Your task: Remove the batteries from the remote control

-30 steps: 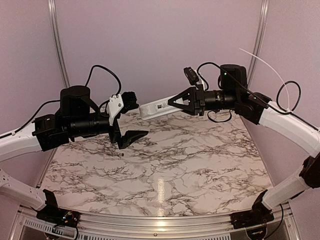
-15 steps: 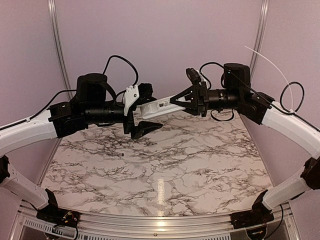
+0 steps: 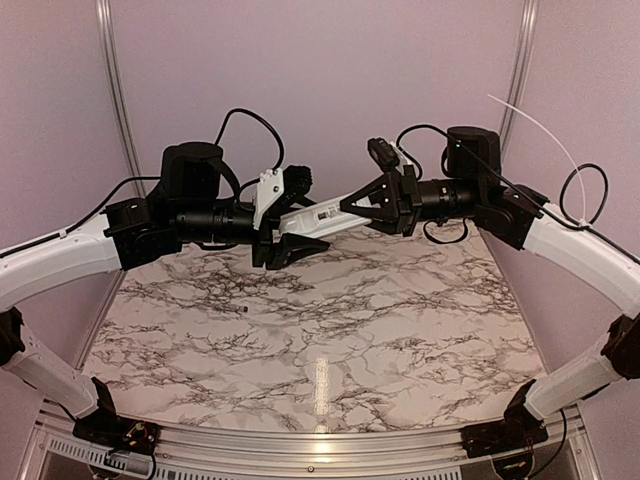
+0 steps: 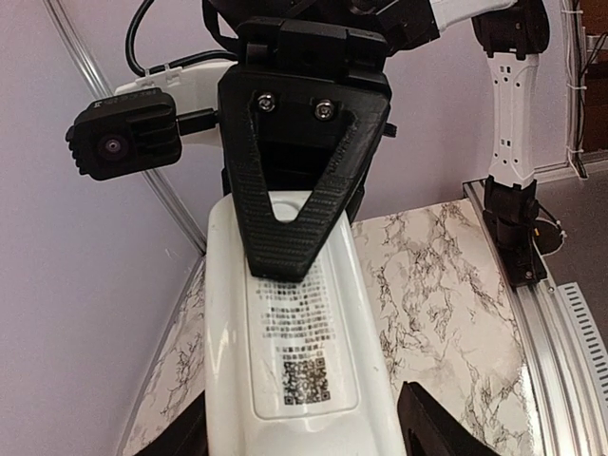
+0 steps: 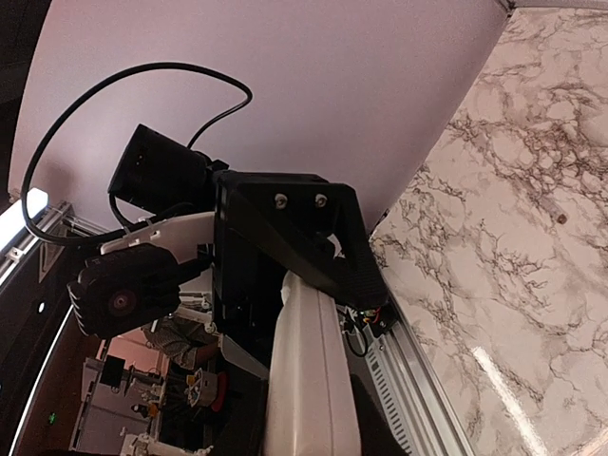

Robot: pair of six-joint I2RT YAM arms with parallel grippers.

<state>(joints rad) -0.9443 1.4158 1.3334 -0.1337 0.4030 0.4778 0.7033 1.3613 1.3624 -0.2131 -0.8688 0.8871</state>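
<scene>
The remote control's labelled back is under my right gripper's finger, so my left gripper will grip the remote control's loose end [image 3: 291, 222] before my right gripper backs away.
The white remote control [image 3: 318, 214] is held in the air over the far side of the table, its labelled back with a QR code facing the left wrist camera [image 4: 296, 366]. My right gripper [image 3: 350, 207] is shut on its right end; one of its black fingers [image 4: 296, 204] lies on the back. My left gripper [image 3: 300, 218] is closing, its fingers [image 4: 432, 429] on either side of the remote's free end. In the right wrist view the remote [image 5: 309, 380] shows edge on. One tiny dark battery [image 3: 245, 311] lies on the table.
The marble table [image 3: 400, 330] lies below both arms. An aluminium rail [image 3: 300, 440] runs along its near edge and upright posts [image 3: 112, 80] stand at the back corners. A loose white cable tie [image 3: 530, 125] sticks up by the right arm.
My left arm has moved right and up, bringing its open jaws around the remote's free end. The right gripper has kept hold of the remote, which has shifted only slightly.
</scene>
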